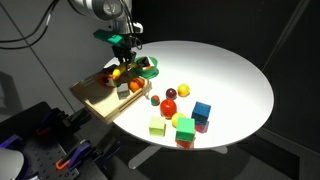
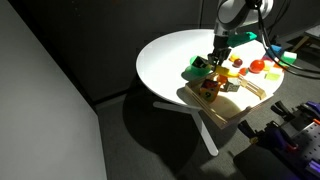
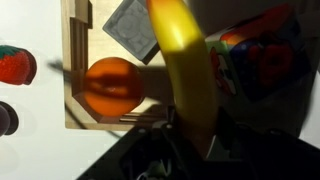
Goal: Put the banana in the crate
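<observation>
I should use my gripper to set the banana down on the crate's bottom beside the grey block (image 1: 105, 89), and let it rest there.
In the wrist view the yellow banana (image 3: 185, 60) runs up from between my gripper's fingers (image 3: 190, 135), which are shut on its lower end. It hangs over the light-wood crate (image 3: 72, 90), beside an orange ball (image 3: 110, 85) and a grey block (image 3: 135, 30) that lie inside. In both exterior views the gripper (image 1: 124, 58) (image 2: 219, 52) is low over the crate (image 1: 92, 98) (image 2: 238, 103) at the edge of the round white table. The banana is plain to see there.
A green-and-white bowl (image 1: 150, 68) (image 2: 195, 68) sits next to the crate. A blue cube (image 1: 202, 110), a yellow-green cube (image 1: 184, 128), a green cube (image 1: 157, 127) and red pieces (image 1: 170, 105) lie on the white table (image 1: 230, 70). A red toy (image 3: 15, 65) lies outside the crate.
</observation>
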Controlling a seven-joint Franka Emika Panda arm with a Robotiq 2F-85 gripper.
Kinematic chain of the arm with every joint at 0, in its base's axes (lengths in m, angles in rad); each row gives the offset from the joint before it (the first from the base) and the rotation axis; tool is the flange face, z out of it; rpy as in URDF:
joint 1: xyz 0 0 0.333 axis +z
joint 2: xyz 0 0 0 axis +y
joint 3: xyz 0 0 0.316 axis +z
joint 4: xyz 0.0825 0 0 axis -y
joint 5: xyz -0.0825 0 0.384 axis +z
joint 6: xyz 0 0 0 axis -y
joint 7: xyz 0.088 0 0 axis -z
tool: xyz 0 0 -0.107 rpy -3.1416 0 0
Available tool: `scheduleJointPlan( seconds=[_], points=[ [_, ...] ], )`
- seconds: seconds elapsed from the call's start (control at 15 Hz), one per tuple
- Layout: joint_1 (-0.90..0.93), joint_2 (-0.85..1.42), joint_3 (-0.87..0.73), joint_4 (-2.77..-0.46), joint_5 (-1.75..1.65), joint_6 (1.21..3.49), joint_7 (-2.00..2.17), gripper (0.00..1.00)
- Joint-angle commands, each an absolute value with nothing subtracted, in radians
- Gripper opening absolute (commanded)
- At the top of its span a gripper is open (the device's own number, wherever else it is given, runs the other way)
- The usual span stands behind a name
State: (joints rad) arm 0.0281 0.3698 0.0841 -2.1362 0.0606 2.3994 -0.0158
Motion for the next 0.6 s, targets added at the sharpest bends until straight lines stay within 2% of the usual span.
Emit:
scheduleJointPlan(
  seconds=[0.0, 0.53],
  points=[
    [0.065, 0.29, 0.067, -2.199, 0.052, 2.383, 0.082, 0.16],
    [0.115, 0.211, 0.057, -2.291, 0.011, 2.347, 0.239, 0.16]
  ],
)
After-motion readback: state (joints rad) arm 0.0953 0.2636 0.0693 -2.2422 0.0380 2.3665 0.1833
